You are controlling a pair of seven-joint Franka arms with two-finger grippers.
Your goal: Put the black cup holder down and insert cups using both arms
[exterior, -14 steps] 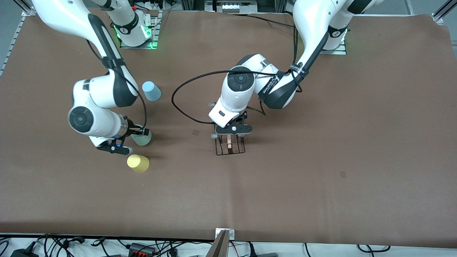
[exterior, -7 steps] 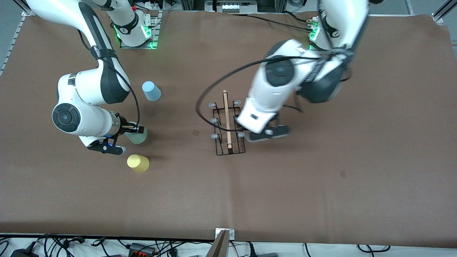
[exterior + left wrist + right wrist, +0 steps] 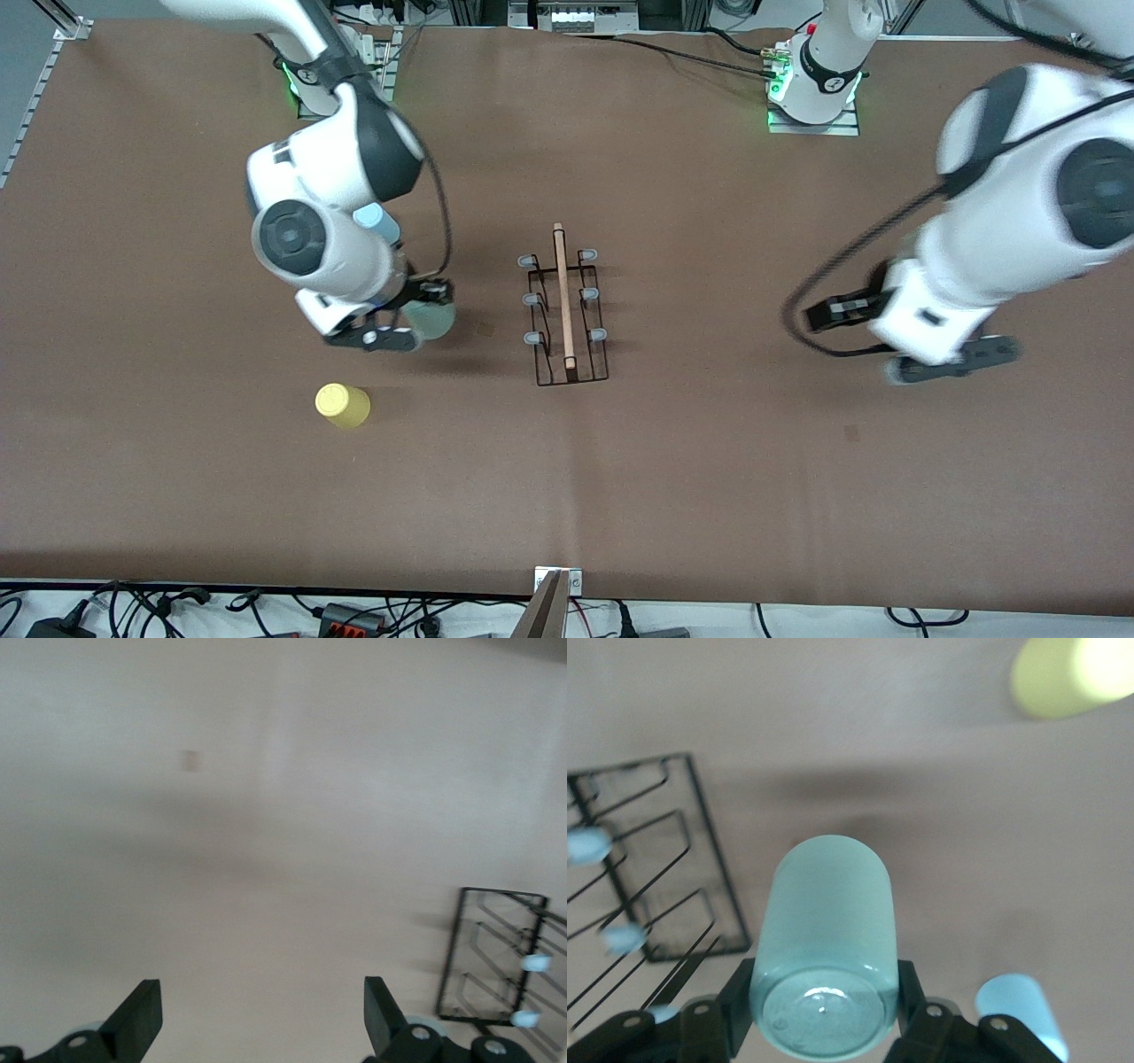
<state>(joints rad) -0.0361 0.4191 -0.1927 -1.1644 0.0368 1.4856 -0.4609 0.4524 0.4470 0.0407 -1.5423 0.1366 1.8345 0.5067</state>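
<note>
My right gripper should put the pale mint green cup on the black cup holder's peg (image 3: 528, 268) (image 3: 661, 1013) that is closest to the light blue cup.
The black cup holder (image 3: 564, 306) stands at the table's middle, its wooden rod on top. It also shows in the left wrist view (image 3: 496, 957) and the right wrist view (image 3: 651, 864). My right gripper (image 3: 415, 315) is shut on the pale mint green cup (image 3: 434, 319), held above the table beside the holder; the cup shows in the middle of the right wrist view (image 3: 828, 930). My left gripper (image 3: 952, 363) is open and empty over bare table toward the left arm's end, its fingertips (image 3: 142, 1019) wide apart.
The yellow cup (image 3: 343, 405) stands nearer the front camera than the right gripper, also in the right wrist view (image 3: 1072, 673). The light blue cup (image 3: 383, 223) is partly hidden under the right arm and shows in the right wrist view (image 3: 1019, 1010).
My left gripper let go of the holder and swung away toward the left arm's end. My right gripper carried the mint cup up and toward the holder.
</note>
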